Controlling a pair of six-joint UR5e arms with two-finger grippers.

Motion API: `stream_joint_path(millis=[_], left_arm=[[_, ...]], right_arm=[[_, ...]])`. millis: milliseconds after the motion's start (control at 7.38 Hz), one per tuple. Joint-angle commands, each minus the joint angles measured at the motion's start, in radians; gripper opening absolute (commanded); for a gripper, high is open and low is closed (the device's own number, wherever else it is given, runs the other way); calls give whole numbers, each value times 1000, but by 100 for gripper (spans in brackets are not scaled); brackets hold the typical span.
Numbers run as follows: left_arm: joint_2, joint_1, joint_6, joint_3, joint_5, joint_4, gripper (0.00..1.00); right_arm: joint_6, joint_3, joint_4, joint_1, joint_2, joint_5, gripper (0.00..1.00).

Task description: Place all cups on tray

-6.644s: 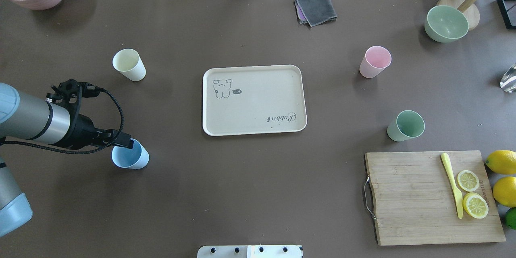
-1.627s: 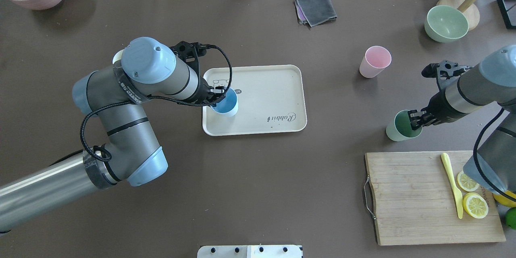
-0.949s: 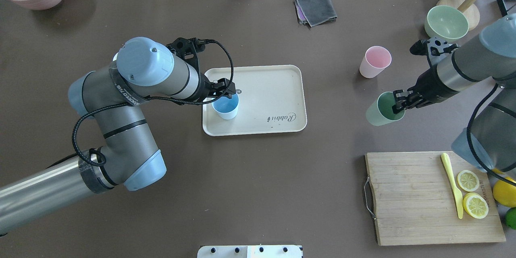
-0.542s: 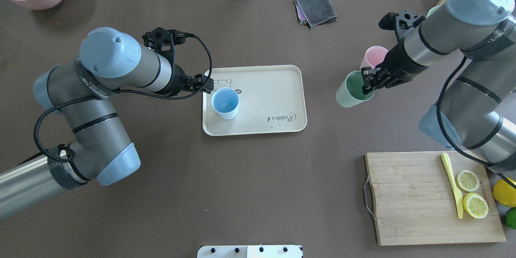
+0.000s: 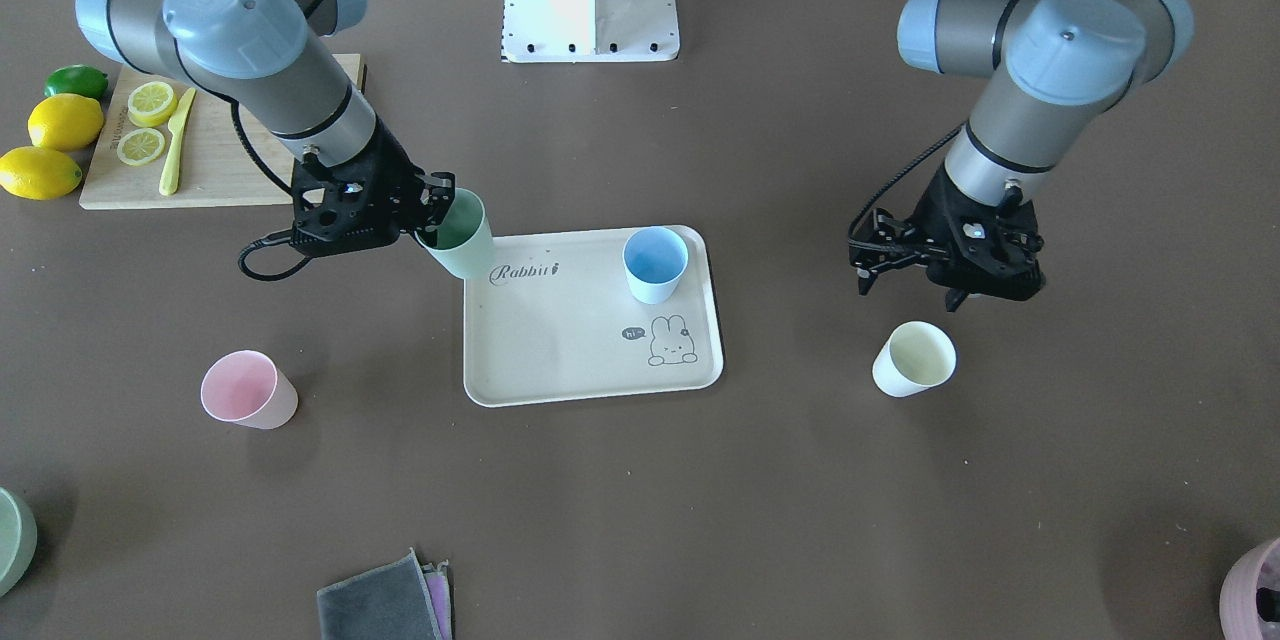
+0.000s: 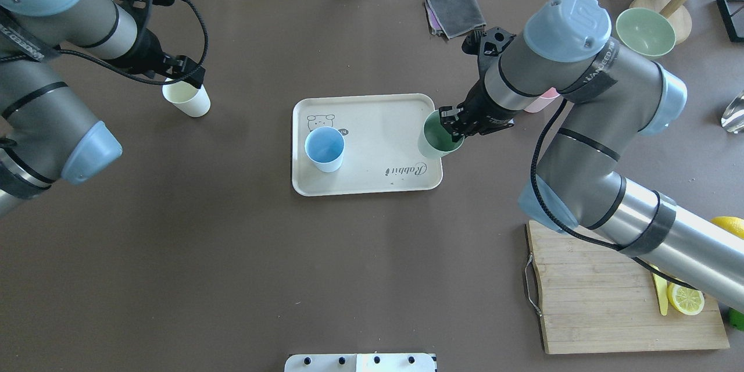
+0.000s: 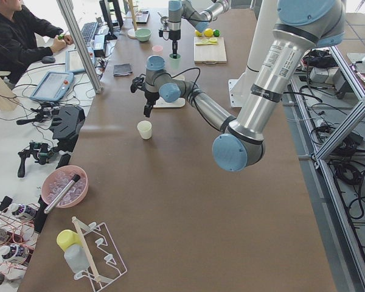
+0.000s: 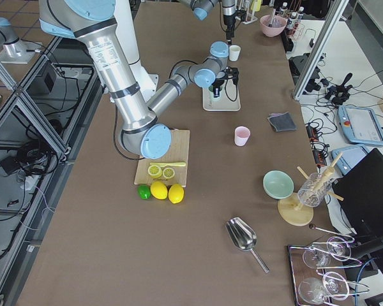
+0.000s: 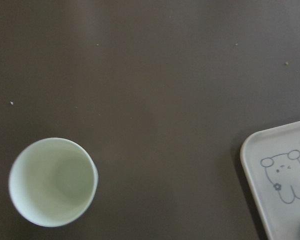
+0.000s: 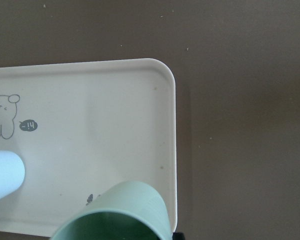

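Note:
My right gripper should put the mint green cup down on the cream tray's Rabbit lettering (image 5: pixel 519 278) (image 10: pixel 119 193).
The cream tray (image 6: pixel 383 122) lies mid-table, and the blue cup (image 6: pixel 324 149) stands on it near the bunny print. My right gripper (image 6: pixel 450 128) is shut on the rim of the mint green cup (image 6: pixel 433 138) and holds it tilted over the tray's right edge; the right wrist view shows that cup (image 10: pixel 120 215) above the tray's corner. My left gripper (image 6: pixel 185 75) is open and hovers just above the cream-yellow cup (image 6: pixel 187 100), which stands on the table left of the tray. The pink cup (image 5: pixel 248 390) stands right of the tray, mostly hidden under my right arm in the overhead view.
A wooden cutting board (image 6: pixel 581 302) with lemon slices and a yellow knife is at the front right, with lemons beside it. A sage-green bowl (image 6: pixel 645 32) is at the far right, a grey cloth (image 6: pixel 455 10) at the back, and a mauve vessel (image 7: pixel 64 185) at the far left.
My left gripper let go of the blue cup on the tray and moved back left over the cream-yellow cup. My right gripper lifted the green cup and carried it left to the tray's edge.

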Motion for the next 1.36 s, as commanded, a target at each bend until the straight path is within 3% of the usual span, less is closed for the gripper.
stream_joint_path(millis=[0, 136, 271, 407, 949, 1085, 1220], left_arm=[[38, -98, 183, 82, -31, -20, 98], [47, -121, 188, 149, -38, -99, 98], [84, -123, 179, 244, -79, -270, 98], [84, -123, 157, 271, -106, -325, 98], [69, -115, 90, 268, -117, -324, 98], [57, -114, 65, 267, -121, -324, 98], [55, -111, 39, 258, -123, -326, 98]], right_arm=[[45, -81, 6, -55, 79, -60, 0], [48, -95, 10, -74, 81, -76, 0], [48, -110, 12, -88, 81, -86, 0], [48, -118, 14, -98, 79, -93, 0], [47, -158, 17, -101, 82, -115, 0], [48, -168, 39, -101, 82, -115, 16], [77, -172, 50, -100, 82, -115, 99]])
